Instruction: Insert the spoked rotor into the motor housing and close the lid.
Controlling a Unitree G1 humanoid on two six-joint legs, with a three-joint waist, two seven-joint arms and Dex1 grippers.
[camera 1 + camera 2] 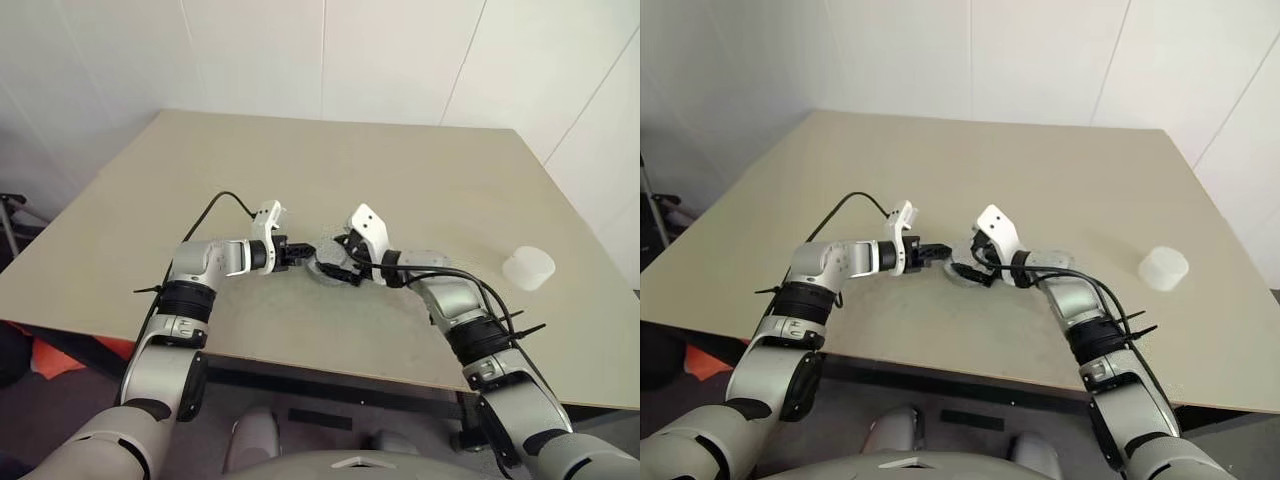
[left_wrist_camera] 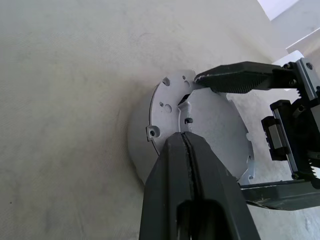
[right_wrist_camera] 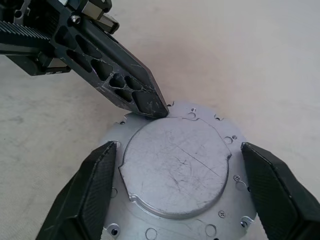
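The robot's right gripper has its fingers straddling the full width of the motor housing, so it should back off, turn and pinch the housing's near rim [image 3: 175, 231] from top side to bottom side.
The motor housing [image 3: 175, 175] lies on the table, a flat silver face with small screw holes turned up. My left gripper [image 2: 184, 135] is shut, with nothing between its fingers, and its tip rests on the rim of that face. Coming from the opposite side, my right gripper [image 3: 178, 146] stands open with one finger [image 3: 92, 185] on each side of the housing. In the left eye view both grippers meet at the housing [image 1: 325, 263] near the table's front middle. The spoked rotor and the lid are out of view.
A white translucent cylinder [image 1: 528, 268] stands on the beige table [image 1: 300, 160] to the right, well apart from the arms. The table's front edge [image 1: 330, 365] runs close below the grippers. White walls rise behind the table.
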